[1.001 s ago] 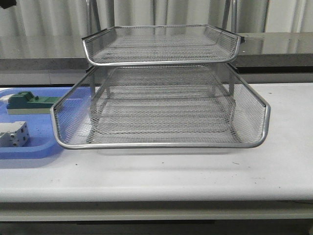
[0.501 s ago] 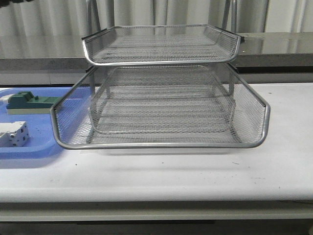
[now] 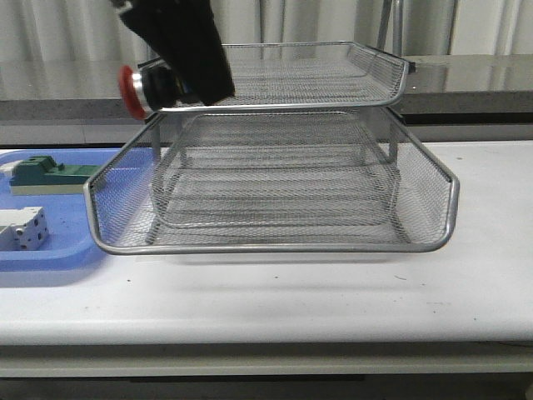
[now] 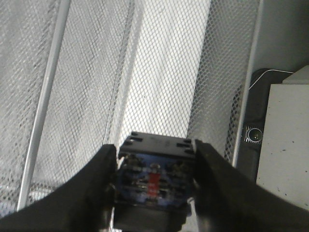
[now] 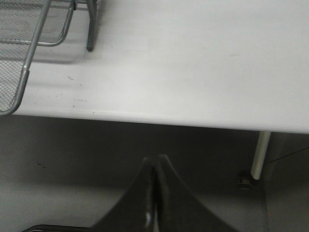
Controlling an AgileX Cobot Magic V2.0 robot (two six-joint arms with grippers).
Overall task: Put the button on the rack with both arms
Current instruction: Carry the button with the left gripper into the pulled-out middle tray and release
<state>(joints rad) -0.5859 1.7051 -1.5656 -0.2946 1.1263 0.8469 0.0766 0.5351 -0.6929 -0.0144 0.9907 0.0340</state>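
Note:
Next, my left gripper releases the button, now held above the mesh trays, near the center of the rack's pulled-out middle tray (image 3: pixel 239 181), a little toward the side of the blue tray.
My left gripper (image 3: pixel 166 83) comes in from the upper left of the front view, shut on the button (image 3: pixel 137 87). Its red mushroom head points left, just outside the left front corner of the top tray of the silver wire-mesh rack (image 3: pixel 275 104). In the left wrist view the button's blue and black body (image 4: pixel 155 181) is clamped between my two black fingers (image 4: pixel 96 188), above the mesh trays (image 4: pixel 164 82). My right gripper (image 5: pixel 155 162) is shut and empty, above and in front of the table edge (image 5: pixel 193 121). It does not show in the front view.
A flat blue tray (image 3: pixel 50 250) lies left of the rack and holds a green block (image 3: pixel 46 173) and a white-grey block (image 3: pixel 23 227). The rack's pulled-out lower tray (image 3: pixel 275 246) reaches toward the table's front. A rack corner (image 5: pixel 29 58) shows in the right wrist view.
My left arm has come down into the front view from above, carrying the button to the top tray's left front corner. The lower tray has shifted slightly.

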